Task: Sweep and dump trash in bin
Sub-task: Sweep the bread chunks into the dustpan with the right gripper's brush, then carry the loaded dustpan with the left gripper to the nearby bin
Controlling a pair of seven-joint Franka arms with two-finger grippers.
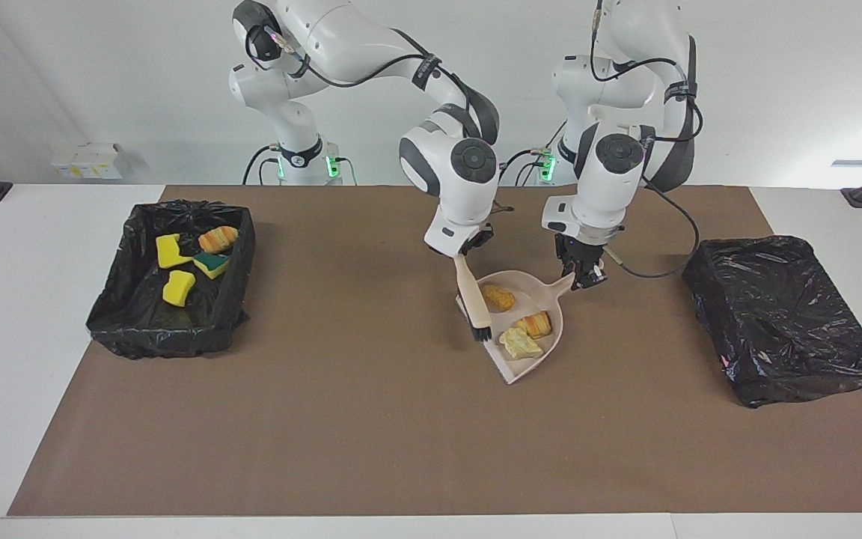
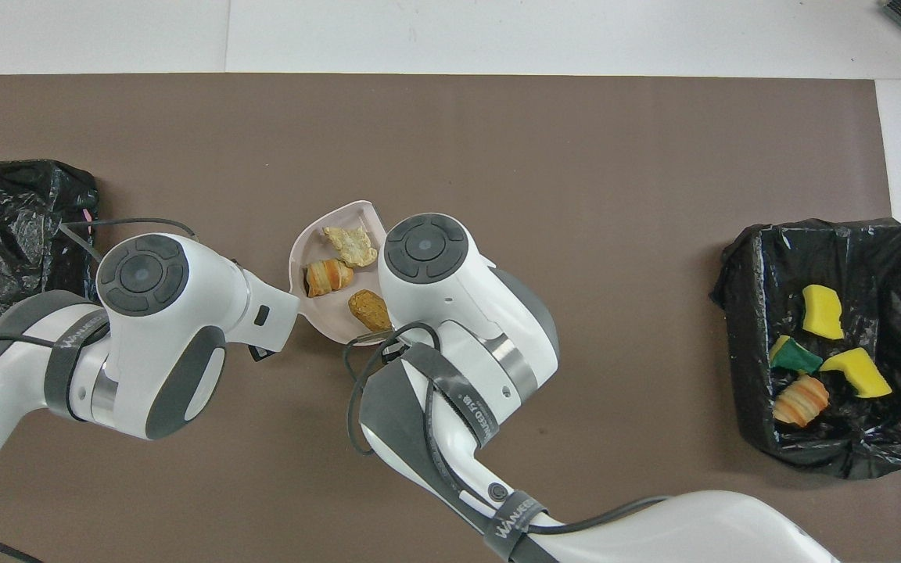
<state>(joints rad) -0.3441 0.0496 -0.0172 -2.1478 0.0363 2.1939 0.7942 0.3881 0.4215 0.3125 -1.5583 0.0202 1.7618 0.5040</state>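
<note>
The beige brush, now hanging over the dustpan's edge, will go down from my right gripper, and I should leave it on the bare brown mat nearer me than the dustpan (image 2: 409, 422).
The beige dustpan (image 1: 530, 293) sits mid-table and holds three trash pieces: a tan chunk (image 1: 498, 298), an orange-striped chunk (image 1: 536, 323) and a pale yellow chunk (image 1: 521, 343). They also show in the overhead view, in the dustpan (image 2: 303, 249). My left gripper (image 1: 583, 277) is shut on the dustpan's handle. My right gripper (image 1: 465, 251) is shut on the beige brush (image 1: 471, 288), which hangs bristles-down over the pan's edge toward the right arm's end. Several more trash pieces (image 1: 178, 287) lie in the black-lined bin (image 1: 120, 303). Both hands are hidden under their wrists in the overhead view.
The bin with trash (image 2: 746, 391) stands at the right arm's end of the table. A second box wrapped in black plastic (image 1: 783, 322) stands at the left arm's end, close to the left arm. A brown mat (image 1: 371, 434) covers the table.
</note>
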